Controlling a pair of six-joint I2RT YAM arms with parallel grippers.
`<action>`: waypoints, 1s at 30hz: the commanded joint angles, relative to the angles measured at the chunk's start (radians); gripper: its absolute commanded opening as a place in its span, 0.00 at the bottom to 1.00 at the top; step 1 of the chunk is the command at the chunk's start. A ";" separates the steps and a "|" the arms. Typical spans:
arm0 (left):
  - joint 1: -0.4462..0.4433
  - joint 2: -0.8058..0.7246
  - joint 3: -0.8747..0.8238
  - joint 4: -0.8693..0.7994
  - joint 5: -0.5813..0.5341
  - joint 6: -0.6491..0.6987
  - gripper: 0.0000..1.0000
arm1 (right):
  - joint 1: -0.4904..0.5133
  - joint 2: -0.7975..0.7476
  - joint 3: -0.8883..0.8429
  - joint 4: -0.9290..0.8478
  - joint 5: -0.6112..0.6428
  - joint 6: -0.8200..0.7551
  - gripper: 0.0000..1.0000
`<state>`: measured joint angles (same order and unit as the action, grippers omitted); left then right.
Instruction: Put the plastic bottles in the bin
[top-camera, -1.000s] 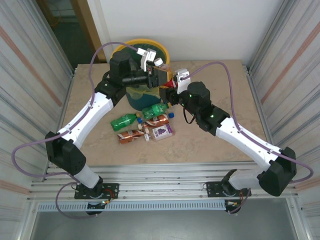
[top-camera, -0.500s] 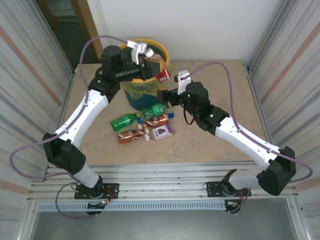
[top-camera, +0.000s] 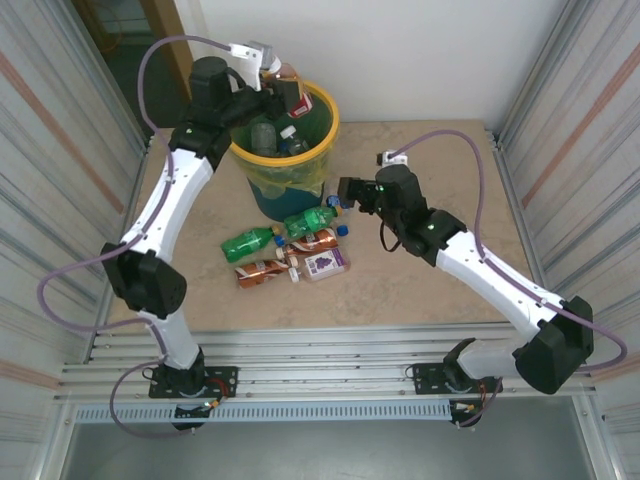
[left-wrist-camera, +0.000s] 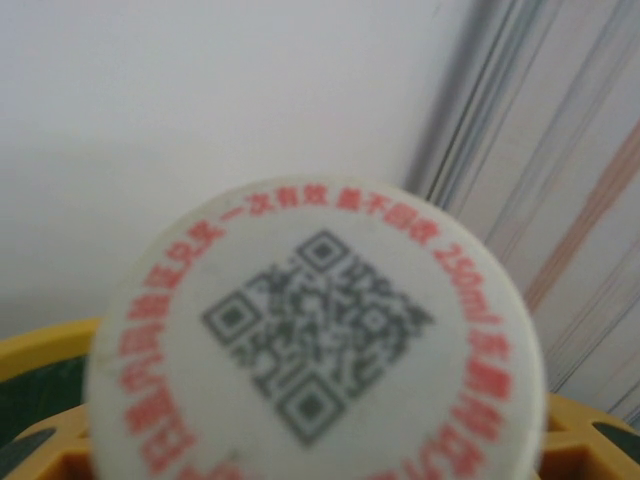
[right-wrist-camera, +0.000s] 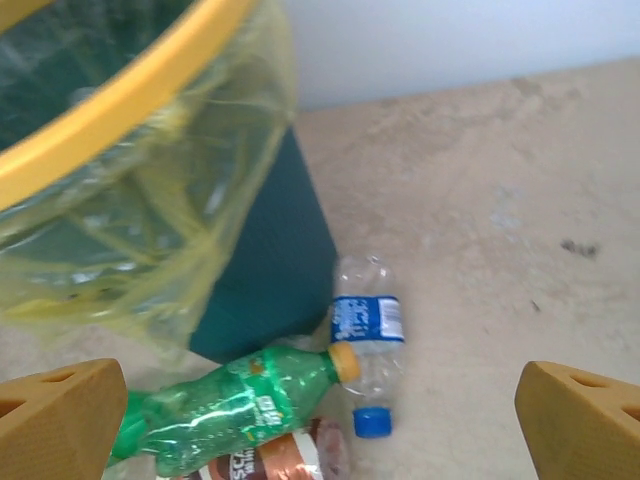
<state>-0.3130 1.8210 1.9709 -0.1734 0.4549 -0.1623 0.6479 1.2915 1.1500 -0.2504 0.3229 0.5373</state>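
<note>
The left gripper needs to release the red-labelled bottle inside the bin, atop the white-capped clear bottle (top-camera: 298, 141).
The bin (top-camera: 327, 112) has a thick yellow rim, a teal body and a yellow-green liner, with several bottles inside (top-camera: 265, 135). My left gripper (top-camera: 278, 82) is raised over its far rim and is shut on a red-labelled bottle (top-camera: 292, 97). That bottle's white round end (left-wrist-camera: 320, 340), printed with a code, faces the left wrist camera. My right gripper (top-camera: 345, 190) is open beside the bin, high above the table, with nothing between its fingers (right-wrist-camera: 60, 415). Under it lie a green bottle (right-wrist-camera: 230, 405), a clear blue-labelled bottle (right-wrist-camera: 367, 325) and a brown one (right-wrist-camera: 275, 462).
More bottles lie in a cluster in front of the bin: a second green one (top-camera: 248, 241), a brown one (top-camera: 262, 272) and a purple-labelled one (top-camera: 326, 262). Corrugated metal walls close both sides. Bare tabletop (top-camera: 440, 150) stretches to the right.
My left arm has lifted the red-labelled bottle from in front of the bin up over its far rim. My right gripper has drawn back a little to the right.
</note>
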 joint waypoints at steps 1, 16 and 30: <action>0.008 0.041 0.051 -0.073 -0.050 0.068 0.15 | -0.036 -0.033 -0.028 -0.101 0.032 0.153 0.98; 0.009 0.180 0.077 -0.146 -0.084 0.153 0.16 | -0.148 0.031 -0.015 -0.234 -0.103 0.299 0.98; 0.007 0.245 0.088 -0.182 -0.091 0.214 0.23 | -0.169 0.196 0.051 -0.282 -0.176 0.329 0.98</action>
<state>-0.3073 2.0563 2.0197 -0.3389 0.3717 0.0162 0.4885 1.4677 1.1656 -0.5068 0.1612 0.8375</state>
